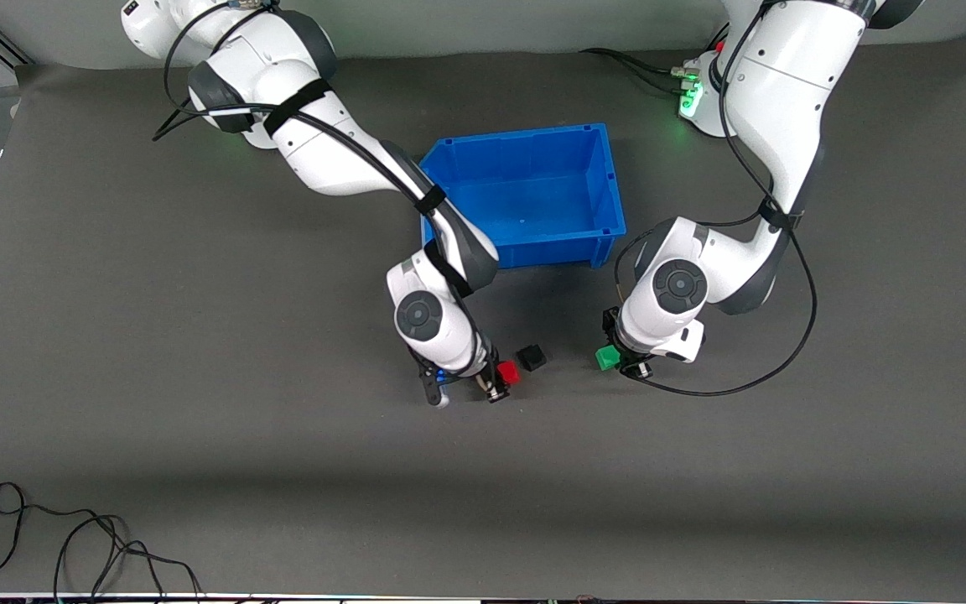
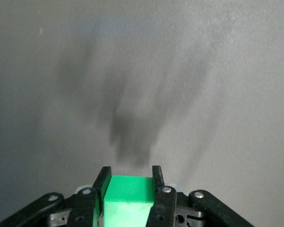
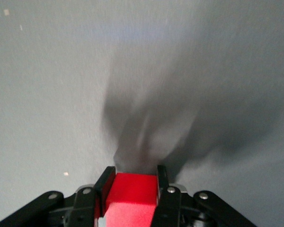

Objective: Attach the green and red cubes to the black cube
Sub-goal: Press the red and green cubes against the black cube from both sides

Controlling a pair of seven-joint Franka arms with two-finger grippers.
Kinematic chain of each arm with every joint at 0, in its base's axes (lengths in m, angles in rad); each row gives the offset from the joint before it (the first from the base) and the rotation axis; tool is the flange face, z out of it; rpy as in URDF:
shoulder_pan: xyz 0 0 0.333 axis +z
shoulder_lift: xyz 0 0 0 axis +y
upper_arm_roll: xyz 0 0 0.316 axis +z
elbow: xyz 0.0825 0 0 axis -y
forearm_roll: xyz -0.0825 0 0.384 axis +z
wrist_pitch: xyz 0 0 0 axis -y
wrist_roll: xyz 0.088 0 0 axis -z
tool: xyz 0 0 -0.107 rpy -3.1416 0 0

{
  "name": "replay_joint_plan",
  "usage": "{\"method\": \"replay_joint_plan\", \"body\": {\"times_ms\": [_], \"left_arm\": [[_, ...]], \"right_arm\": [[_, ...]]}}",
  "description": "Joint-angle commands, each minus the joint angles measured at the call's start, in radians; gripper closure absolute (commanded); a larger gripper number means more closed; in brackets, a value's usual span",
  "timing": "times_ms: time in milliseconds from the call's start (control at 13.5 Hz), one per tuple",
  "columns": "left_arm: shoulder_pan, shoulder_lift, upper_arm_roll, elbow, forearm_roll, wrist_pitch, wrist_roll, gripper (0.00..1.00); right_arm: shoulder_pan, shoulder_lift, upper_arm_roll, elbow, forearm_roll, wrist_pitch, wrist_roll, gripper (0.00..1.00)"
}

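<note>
My left gripper will let go of the green cube, and I will leave it against the black cube's side [image 1: 561, 356] that faces away from the red cube.
The black cube [image 1: 532, 357] lies on the grey table between the two grippers, nearer the front camera than the blue bin. My right gripper [image 1: 501, 379] is shut on the red cube [image 1: 507, 372], just beside the black cube toward the right arm's end. In the right wrist view the red cube [image 3: 132, 191] sits between the fingers. My left gripper [image 1: 617, 362] is shut on the green cube [image 1: 608, 358], a short gap from the black cube toward the left arm's end. In the left wrist view the green cube [image 2: 128, 198] fills the gap between the fingers.
A blue bin [image 1: 609, 180] stands open on the table, farther from the front camera than the cubes. Loose black cable [image 1: 72, 537] lies near the front edge at the right arm's end.
</note>
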Motion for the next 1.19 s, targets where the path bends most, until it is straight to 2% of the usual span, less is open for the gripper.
{"method": "replay_joint_plan", "body": {"times_ms": [0, 593, 1111], "left_arm": [[-0.011, 0.019, -0.015, 0.051, -0.022, -0.045, -0.049, 1.00], [-0.058, 0.074, -0.014, 0.066, -0.021, -0.038, -0.152, 1.00], [-0.089, 0.125, -0.014, 0.126, -0.022, -0.039, -0.210, 1.00]], "right_arm": [[0.014, 0.036, -0.006, 0.041, -0.020, 0.016, 0.032, 0.88], [0.026, 0.050, -0.001, 0.041, -0.022, 0.016, 0.031, 0.88], [0.042, 0.061, -0.001, 0.056, -0.022, 0.016, 0.049, 0.88]]}}
